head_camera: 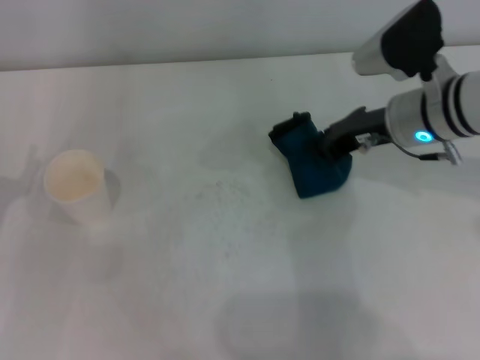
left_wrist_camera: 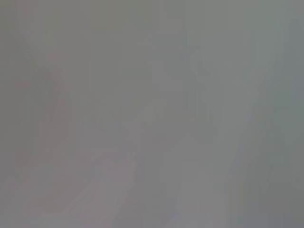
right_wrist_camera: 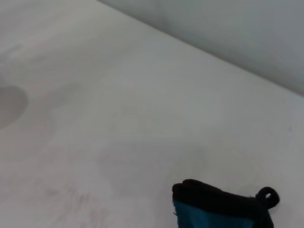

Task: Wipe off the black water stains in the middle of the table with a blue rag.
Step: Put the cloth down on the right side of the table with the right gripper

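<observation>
My right gripper has the blue rag. Next, I set it down on the white table (head_camera: 318, 195) beside the faint greyish smears, slightly nearer me.
The blue rag (head_camera: 313, 163) lies bunched on the white table (head_camera: 225, 285), right of the middle. My right gripper (head_camera: 334, 146) reaches in from the right and is shut on the rag, pressing it against the table. The rag's black edging and small loop show in the right wrist view (right_wrist_camera: 218, 204). No dark blotch of black water stains shows in any view; only faint greyish smears (head_camera: 221, 187) mark the table left of the rag. My left gripper is out of view, and the left wrist view shows only a plain grey blur.
A white paper cup (head_camera: 75, 186) stands at the left of the table. The table's far edge (head_camera: 187, 61) meets a pale wall. The right arm's white body (head_camera: 442, 109) hangs over the right side.
</observation>
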`<action>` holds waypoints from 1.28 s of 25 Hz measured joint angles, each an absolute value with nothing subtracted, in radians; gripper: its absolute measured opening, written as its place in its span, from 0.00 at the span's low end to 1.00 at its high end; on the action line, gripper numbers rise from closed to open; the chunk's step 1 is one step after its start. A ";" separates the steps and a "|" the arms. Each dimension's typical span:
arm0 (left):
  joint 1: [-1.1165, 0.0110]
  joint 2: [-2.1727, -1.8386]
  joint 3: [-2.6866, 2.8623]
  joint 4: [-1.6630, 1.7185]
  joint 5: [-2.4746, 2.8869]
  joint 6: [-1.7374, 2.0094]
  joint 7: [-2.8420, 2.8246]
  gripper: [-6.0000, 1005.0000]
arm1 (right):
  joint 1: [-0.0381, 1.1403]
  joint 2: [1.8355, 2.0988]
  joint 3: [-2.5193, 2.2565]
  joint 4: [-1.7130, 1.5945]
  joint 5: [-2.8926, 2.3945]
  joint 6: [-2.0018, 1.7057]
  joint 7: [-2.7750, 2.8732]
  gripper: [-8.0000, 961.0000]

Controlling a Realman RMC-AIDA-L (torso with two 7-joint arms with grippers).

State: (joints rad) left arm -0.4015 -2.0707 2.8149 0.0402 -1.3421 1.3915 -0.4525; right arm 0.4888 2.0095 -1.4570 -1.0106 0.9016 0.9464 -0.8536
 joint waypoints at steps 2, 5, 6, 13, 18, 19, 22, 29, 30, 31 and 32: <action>-0.397 -2.071 2.813 0.034 -1.342 1.391 -0.453 0.88 | 0.469 2.008 -1.452 -1.049 0.876 0.995 -0.816 0.10; -0.396 -2.071 2.811 0.034 -1.342 1.390 -0.453 0.88 | 0.449 2.012 -1.458 -1.099 0.797 1.041 -0.733 0.10; -0.398 -2.071 2.812 0.034 -1.342 1.388 -0.452 0.88 | 0.437 2.013 -1.463 -1.119 0.750 1.063 -0.674 0.10; -0.408 -2.071 2.809 0.032 -1.345 1.385 -0.449 0.88 | 0.434 2.014 -1.476 -1.113 0.720 1.068 -0.569 0.10; -0.411 -2.071 2.808 0.022 -1.348 1.385 -0.452 0.88 | 0.434 2.015 -1.483 -1.113 0.741 1.074 -0.566 0.10; -0.412 -2.071 2.808 0.020 -1.348 1.385 -0.452 0.88 | 0.433 2.014 -1.484 -1.113 0.757 1.077 -0.570 0.10; -0.413 -2.071 2.808 0.020 -1.349 1.386 -0.452 0.88 | 0.434 2.014 -1.494 -1.107 0.818 1.087 -0.601 0.10; -0.413 -2.071 2.810 0.013 -1.350 1.390 -0.452 0.88 | 0.434 2.014 -1.546 -1.101 0.839 1.075 -0.658 0.11; -0.413 -2.071 2.810 0.012 -1.350 1.390 -0.453 0.88 | 0.433 2.014 -1.546 -1.100 0.842 1.073 -0.663 0.11; -0.413 -2.071 2.811 0.011 -1.350 1.391 -0.453 0.88 | 0.431 2.014 -1.545 -1.100 0.851 1.073 -0.670 0.14; -0.411 -2.071 2.811 0.011 -1.350 1.391 -0.453 0.88 | 0.430 2.014 -1.543 -1.100 0.859 1.073 -0.676 0.17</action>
